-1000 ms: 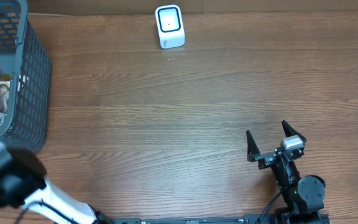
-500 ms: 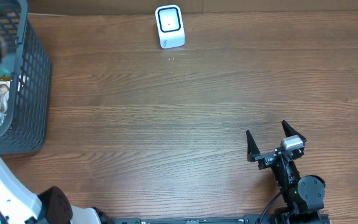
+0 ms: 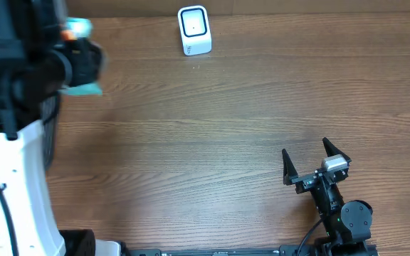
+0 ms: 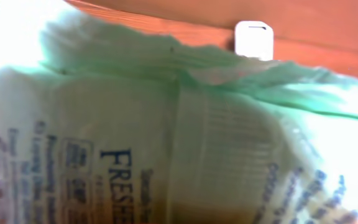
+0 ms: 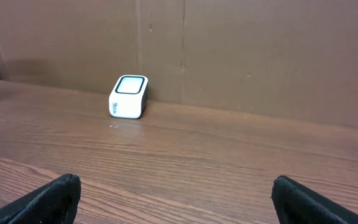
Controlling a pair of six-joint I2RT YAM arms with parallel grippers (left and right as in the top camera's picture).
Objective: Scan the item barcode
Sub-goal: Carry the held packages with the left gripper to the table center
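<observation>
The packet will leave my left gripper on the bare tabletop (image 3: 225,135) between the white scanner and my right gripper.
The item is a pale green plastic packet (image 4: 166,137) with blue print, and it fills the left wrist view and hides the fingers there. In the overhead view my left gripper (image 3: 82,60) is shut on this packet (image 3: 87,88), held in the air over the table's far-left part. The white barcode scanner (image 3: 194,30) stands at the table's back edge, to the right of the packet, and shows above the packet as the scanner (image 4: 253,38). No barcode can be made out on the blurred wrapper. My right gripper (image 3: 317,158) rests open at the front right, empty, facing the scanner (image 5: 129,96).
The grey mesh basket (image 3: 50,135) at the left edge is mostly hidden under my left arm. A brown cardboard wall (image 5: 241,56) runs behind the scanner. Bare wooden tabletop (image 3: 212,135) lies between the two arms.
My left arm has lifted out of the basket and swung right with the green packet, now covering most of the basket. The right arm has not moved.
</observation>
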